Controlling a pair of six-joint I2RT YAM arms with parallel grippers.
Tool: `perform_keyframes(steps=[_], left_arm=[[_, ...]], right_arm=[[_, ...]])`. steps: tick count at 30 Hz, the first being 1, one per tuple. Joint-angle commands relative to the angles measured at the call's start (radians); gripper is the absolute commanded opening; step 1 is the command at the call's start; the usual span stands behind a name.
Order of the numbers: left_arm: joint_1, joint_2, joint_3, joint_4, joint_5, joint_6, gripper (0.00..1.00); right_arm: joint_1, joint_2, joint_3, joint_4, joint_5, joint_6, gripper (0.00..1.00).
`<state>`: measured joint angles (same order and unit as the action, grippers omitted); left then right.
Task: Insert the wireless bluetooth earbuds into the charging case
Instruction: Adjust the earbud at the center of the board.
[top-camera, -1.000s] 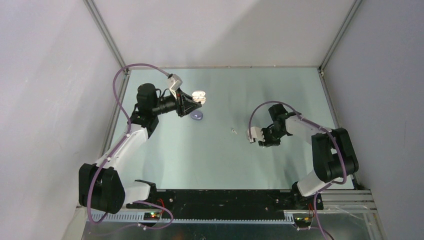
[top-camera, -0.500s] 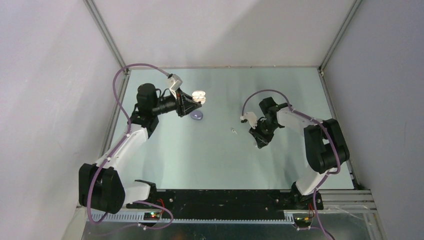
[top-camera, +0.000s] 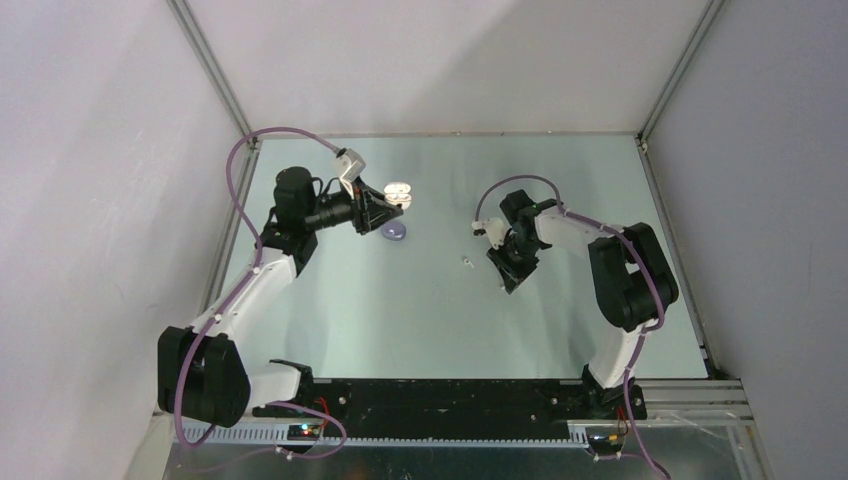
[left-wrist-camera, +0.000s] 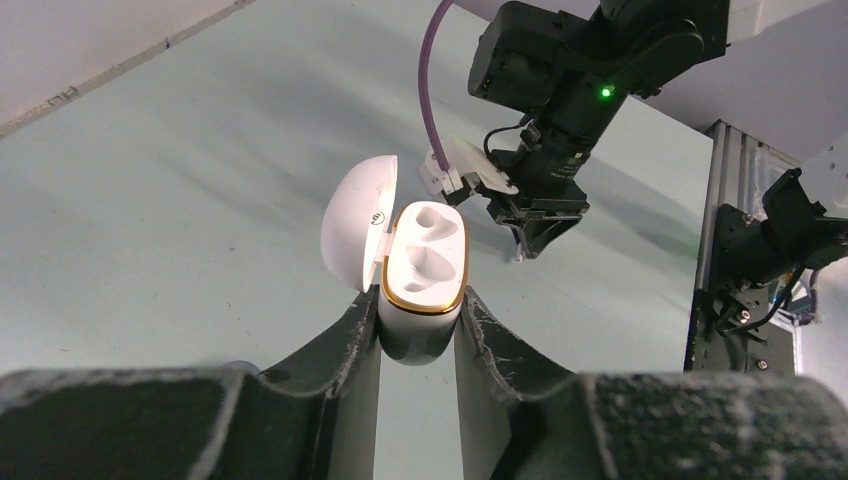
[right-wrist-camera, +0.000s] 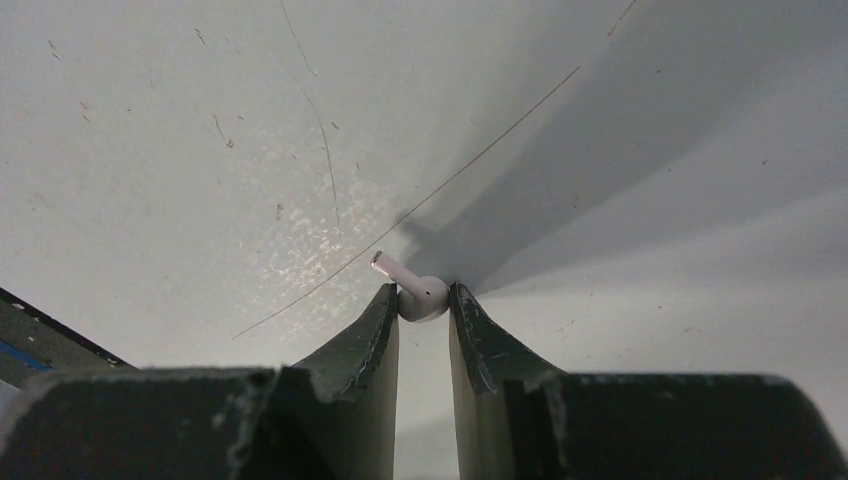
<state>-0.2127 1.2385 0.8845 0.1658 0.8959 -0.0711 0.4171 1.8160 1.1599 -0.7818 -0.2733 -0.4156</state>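
Observation:
The earbud's stem slants across my right fingers; I need to set it down, turn, then take the round head (right-wrist-camera: 424, 301) with the stem straighter.
My left gripper (top-camera: 388, 203) is shut on a white charging case (left-wrist-camera: 424, 270) with a gold rim. It holds the case above the table with the lid open and both wells empty. The case also shows in the top view (top-camera: 398, 190). My right gripper (right-wrist-camera: 423, 300) is shut on a white earbud (right-wrist-camera: 420, 294), whose short stem points up and to the left. In the top view the right gripper (top-camera: 509, 281) is right of centre, well apart from the case. Another tiny white earbud (top-camera: 467, 262) lies on the table just left of it.
A pale purple rounded object (top-camera: 394, 232) lies on the table below my left gripper. The pale green table (top-camera: 420, 320) is walled on three sides. A black base rail (top-camera: 440, 395) runs along the near edge.
My right arm has swung left and away from its base, turning the wrist, so the gripper now points down-left near the loose earbud. The left arm and the case have not moved.

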Motion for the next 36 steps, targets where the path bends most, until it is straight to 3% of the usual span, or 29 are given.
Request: perform_keyframes(steps=[1,8,10,14,17,21,27,36], left_arm=[[0.005,-0.003,0.042,0.003,-0.001,0.028,0.00],[0.005,0.008,0.043,0.020,0.004,0.021,0.00],[0.006,0.009,0.042,0.019,0.005,0.019,0.00],[0.005,0.009,0.043,0.015,0.005,0.021,0.00],[0.005,0.009,0.042,0.010,0.007,0.027,0.00],[0.006,0.008,0.042,0.001,0.010,0.034,0.00],[0.007,0.003,0.064,-0.064,0.013,0.067,0.00],[0.009,-0.007,0.083,-0.138,0.008,0.133,0.00]], right_arm=[[0.005,-0.001,0.027,-0.014,0.038,0.009,0.23],[-0.002,-0.057,0.029,-0.028,-0.043,-0.029,0.51],[-0.007,-0.083,0.032,-0.039,-0.073,-0.050,0.56],[-0.029,-0.142,0.033,-0.073,-0.130,-0.118,0.57],[-0.061,-0.215,0.004,-0.069,-0.209,-0.234,0.53],[-0.104,-0.354,-0.104,-0.008,-0.328,-0.648,0.47],[-0.082,-0.516,-0.369,0.235,-0.313,-1.016,0.43],[-0.047,-0.435,-0.427,0.315,-0.280,-1.125,0.48]])
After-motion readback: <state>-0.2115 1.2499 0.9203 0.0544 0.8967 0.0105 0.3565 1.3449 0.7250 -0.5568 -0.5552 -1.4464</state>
